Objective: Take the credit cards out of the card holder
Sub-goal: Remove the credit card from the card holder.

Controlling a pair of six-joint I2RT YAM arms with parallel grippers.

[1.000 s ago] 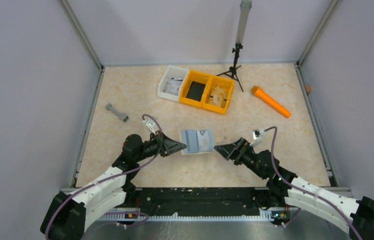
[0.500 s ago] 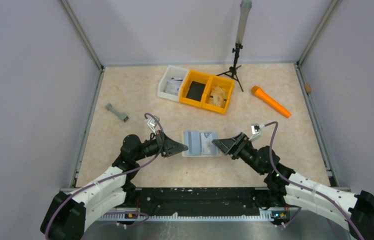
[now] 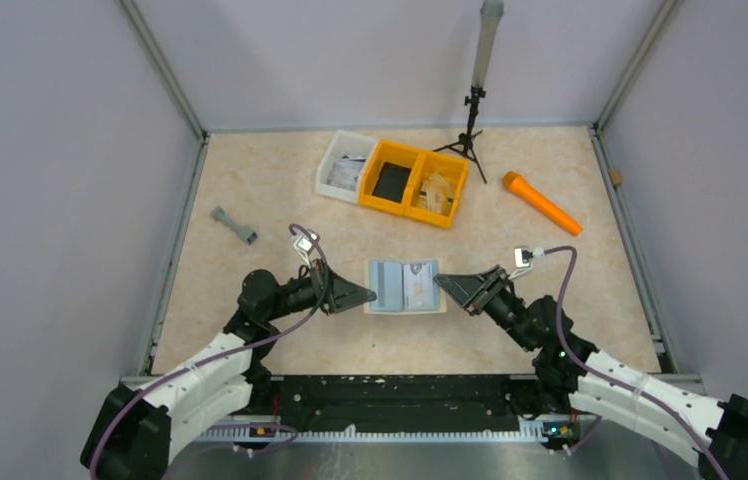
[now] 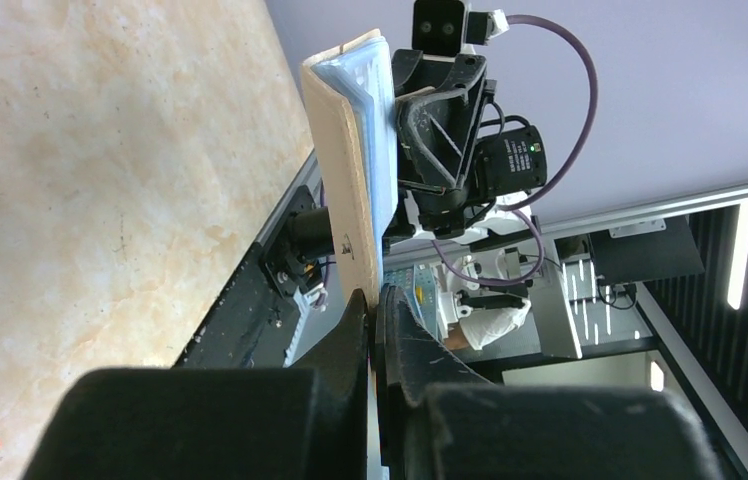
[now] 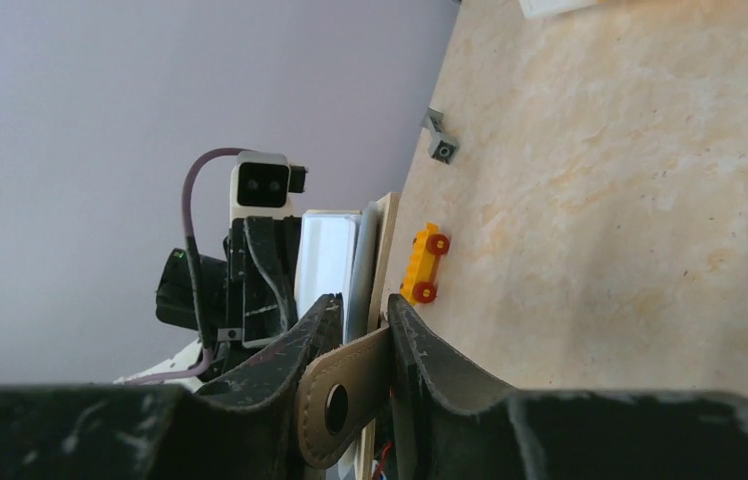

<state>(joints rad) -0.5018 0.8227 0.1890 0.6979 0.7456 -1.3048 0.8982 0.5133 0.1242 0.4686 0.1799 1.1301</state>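
The card holder's edges are pinched by both my grippers, so next my left gripper opens and pinches the credit card (image 3: pixel 407 286) by the card holder's fold while my right gripper stays shut.
The card holder (image 3: pixel 405 287) hangs open and flat above the table's middle, with its blue-grey inner face up and its tan outer face down. My left gripper (image 3: pixel 368 296) is shut on its left edge; in the left wrist view the holder (image 4: pixel 350 150) rises edge-on from the pinched jaws (image 4: pixel 378 300). My right gripper (image 3: pixel 440 283) is shut on the opposite edge. The right wrist view shows its jaws (image 5: pixel 360 312) around the holder's layers (image 5: pixel 335 262) and a tan strap tab (image 5: pixel 345 395). The credit cards cannot be told apart from the pockets.
A white bin (image 3: pixel 345 165) and a yellow double bin (image 3: pixel 418 183) stand at the back centre, next to a small tripod (image 3: pixel 470 120). An orange stick (image 3: pixel 542 203) lies back right, a grey dumbbell-shaped piece (image 3: pixel 234 225) left. A yellow toy car (image 5: pixel 422 265) lies to the left of the holder.
My right gripper has risen at the holder's right edge and closed from wide open. The left gripper has kept its grip, and the holder has shifted slightly right.
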